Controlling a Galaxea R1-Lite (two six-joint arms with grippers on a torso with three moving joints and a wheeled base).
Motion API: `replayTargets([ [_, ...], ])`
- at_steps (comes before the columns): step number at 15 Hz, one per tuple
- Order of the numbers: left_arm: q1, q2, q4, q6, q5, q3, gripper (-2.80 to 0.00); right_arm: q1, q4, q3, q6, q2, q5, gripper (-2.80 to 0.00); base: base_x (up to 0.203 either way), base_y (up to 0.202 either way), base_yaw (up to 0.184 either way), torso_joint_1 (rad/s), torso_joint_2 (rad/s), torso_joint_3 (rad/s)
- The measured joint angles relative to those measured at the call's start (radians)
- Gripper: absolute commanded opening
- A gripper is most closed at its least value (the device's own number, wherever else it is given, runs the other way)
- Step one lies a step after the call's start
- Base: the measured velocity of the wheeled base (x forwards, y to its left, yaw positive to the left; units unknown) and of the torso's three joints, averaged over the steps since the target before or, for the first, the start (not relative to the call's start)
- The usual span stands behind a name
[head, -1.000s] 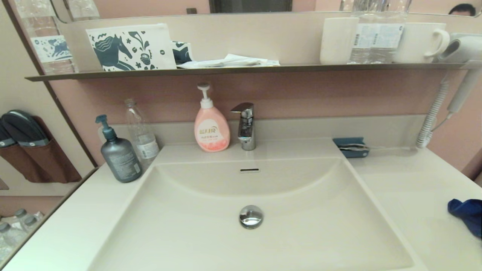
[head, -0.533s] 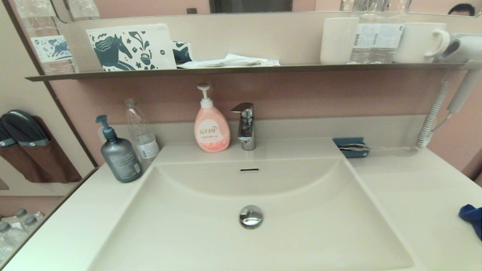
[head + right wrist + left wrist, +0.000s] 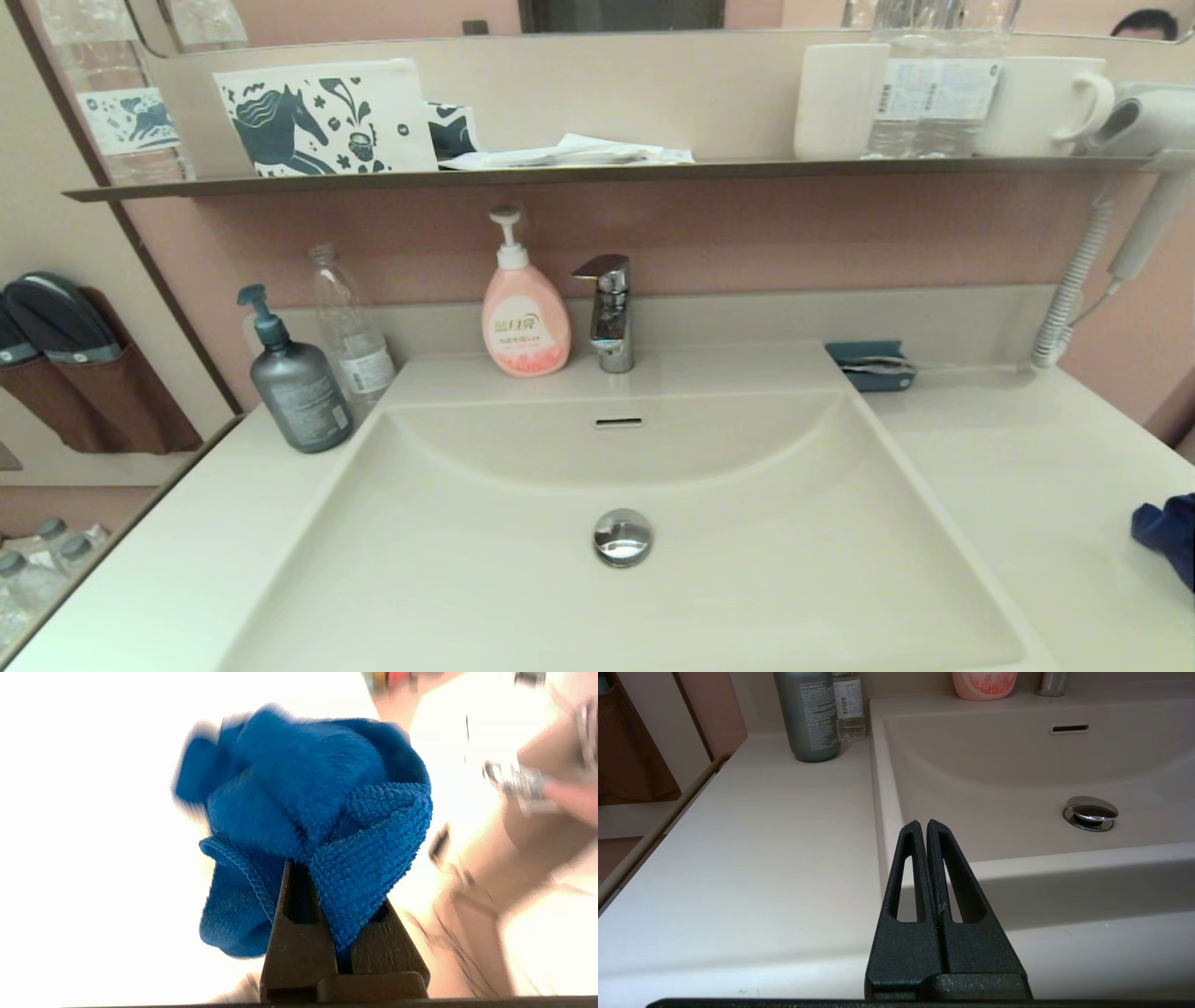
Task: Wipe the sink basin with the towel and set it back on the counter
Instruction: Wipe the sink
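Next, I let go of the royal-blue towel with my right gripper on the counter (image 3: 1021,446) between the teal tray and the counter's front edge.
The royal-blue towel (image 3: 308,826) is bunched up and pinched between the dark fingers (image 3: 299,933) of my right gripper (image 3: 322,868), which is shut on it. In the head view only a corner of the towel (image 3: 1169,534) shows at the far right edge, above the counter (image 3: 1027,467); the right gripper itself is outside that view. The off-white sink basin (image 3: 523,597) with its chrome drain plug (image 3: 622,537) lies in the middle. My left gripper (image 3: 922,826) is shut with nothing in it, held over the counter by the basin's left rim (image 3: 880,788).
A grey pump bottle (image 3: 297,383), a clear bottle (image 3: 353,327), a pink soap dispenser (image 3: 523,313) and the chrome tap (image 3: 609,313) stand along the back. A teal tray (image 3: 870,364) sits at the back right. A shelf (image 3: 597,171) with cups hangs above.
The towel's visible part at the right edge shrank as it moved further right, then rose slightly. The left arm has not moved.
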Motion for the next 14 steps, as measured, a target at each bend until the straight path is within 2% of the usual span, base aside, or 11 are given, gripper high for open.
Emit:
replayTargets([
  [5,0.000,0.000,0.000,0.000,0.000,0.000,-2.80,0.024,-0.209,-0.006,0.173,-0.001,0.063,-2.80,0.000,0.000,0.000,0.000,0.00,0.000],
  [8,0.000,0.000,0.000,0.000,0.000,0.000,-2.80,0.096,-0.288,-0.001,0.371,-0.006,0.085,-2.80,0.000,0.000,0.000,0.000,0.00,0.000],
  [10,0.000,0.000,-0.001,0.000,0.000,0.000,-2.80,0.138,-0.292,-0.006,0.459,-0.007,0.117,-2.80,0.000,0.000,0.000,0.000,0.00,0.000],
  [14,0.000,0.000,0.000,0.000,0.000,0.000,-2.80,0.214,-0.349,-0.039,0.546,0.012,0.144,-2.80,0.000,0.000,0.000,0.000,0.00,0.000],
])
